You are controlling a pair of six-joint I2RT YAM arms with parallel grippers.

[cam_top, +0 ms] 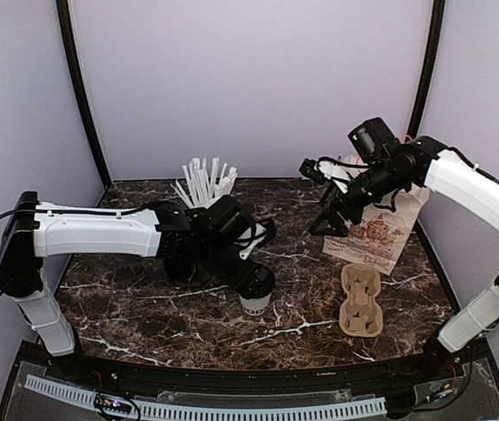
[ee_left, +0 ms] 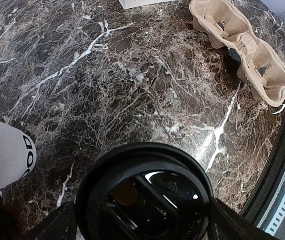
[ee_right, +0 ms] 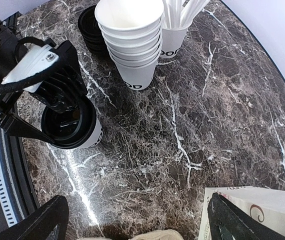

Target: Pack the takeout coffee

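Note:
Next, my right gripper goes next to the paper bag's far top edge (cam_top: 423, 186), beside the orange handle, and closes there.
The takeout coffee (cam_top: 256, 294), a white cup with black lettering and a black lid, stands upright on the marble table at centre. My left gripper (cam_top: 251, 274) is over it, its fingers closed on either side of the black lid (ee_left: 145, 192). In the right wrist view the coffee (ee_right: 74, 131) shows with the left fingers (ee_right: 24, 129) against the lid's rim. My right gripper (cam_top: 330, 217) is open and empty, in the air in front of the paper bag (cam_top: 382, 230).
A cardboard cup carrier (cam_top: 360, 301) lies front right, also in the left wrist view (ee_left: 242, 45). A stack of lidless white cups (ee_right: 130, 45), a cup of white straws (ee_right: 175, 32) and a pile of black lids (ee_right: 89, 26) stand behind the coffee.

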